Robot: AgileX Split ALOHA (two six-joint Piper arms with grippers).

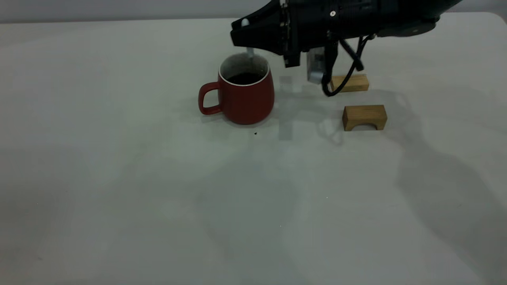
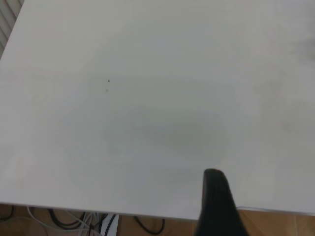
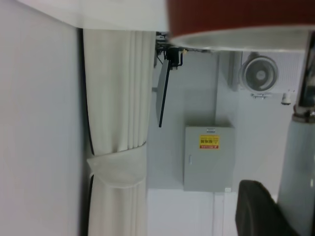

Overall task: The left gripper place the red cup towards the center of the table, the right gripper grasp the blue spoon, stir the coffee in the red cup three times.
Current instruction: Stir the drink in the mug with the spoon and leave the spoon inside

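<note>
My right gripper will release the blue spoon inside the red cup, so that it leans on the rim (image 1: 260, 74) facing the wooden blocks.
The red cup (image 1: 245, 99) stands upright near the middle of the table (image 1: 158, 190), handle to the left, with dark coffee (image 1: 244, 78) inside. My right gripper (image 1: 242, 33) hovers just above its rim, shut on the pale spoon (image 1: 250, 51). The spoon's grey stem drops into the cup; its bowl is hidden. In the right wrist view the cup's red wall (image 3: 241, 14) is close, and the spoon's pale handle (image 3: 297, 172) lies beside a black finger (image 3: 258, 211). My left gripper (image 2: 216, 201) shows only in the left wrist view, over the bare table's edge (image 2: 147, 214).
Two tan wooden blocks lie right of the cup, one (image 1: 350, 83) under the right arm's cable and one arched (image 1: 364, 117) nearer the front. A tiny black speck (image 1: 255, 133) sits just in front of the cup.
</note>
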